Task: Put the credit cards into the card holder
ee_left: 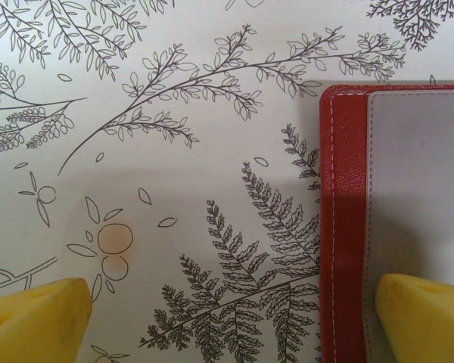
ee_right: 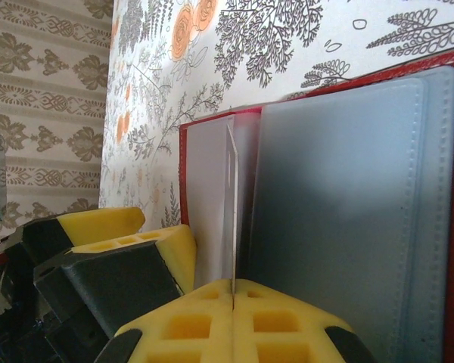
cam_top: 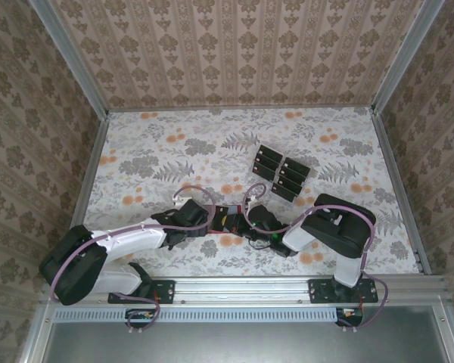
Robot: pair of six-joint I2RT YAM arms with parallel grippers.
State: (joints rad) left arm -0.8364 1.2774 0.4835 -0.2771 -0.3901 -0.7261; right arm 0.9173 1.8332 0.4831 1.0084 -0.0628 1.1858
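The robot's right gripper needs to let go of the credit card in the card holder's pale sleeve (cam_top: 216,217) (ee_right: 228,219) beside the left gripper.
The card holder (cam_top: 227,220), red and lying open on the floral cloth, sits between my two grippers. Its red stitched edge (ee_left: 344,227) borders pale inner sleeves (ee_right: 348,212). My left gripper (ee_left: 231,318) is open and straddles the holder's left edge. One yellow fingertip (ee_left: 424,318) is over the pale sleeve and the other is over bare cloth. My right gripper (ee_right: 234,291) is shut on a thin bank card, which stands upright, edge-on. Several dark credit cards (cam_top: 280,172) lie in a cluster farther back, to the right.
Wallpapered walls (cam_top: 234,53) enclose the table on three sides. A metal rail (cam_top: 242,289) runs along the near edge by the arm bases. Open floral cloth (cam_top: 159,151) lies to the back left.
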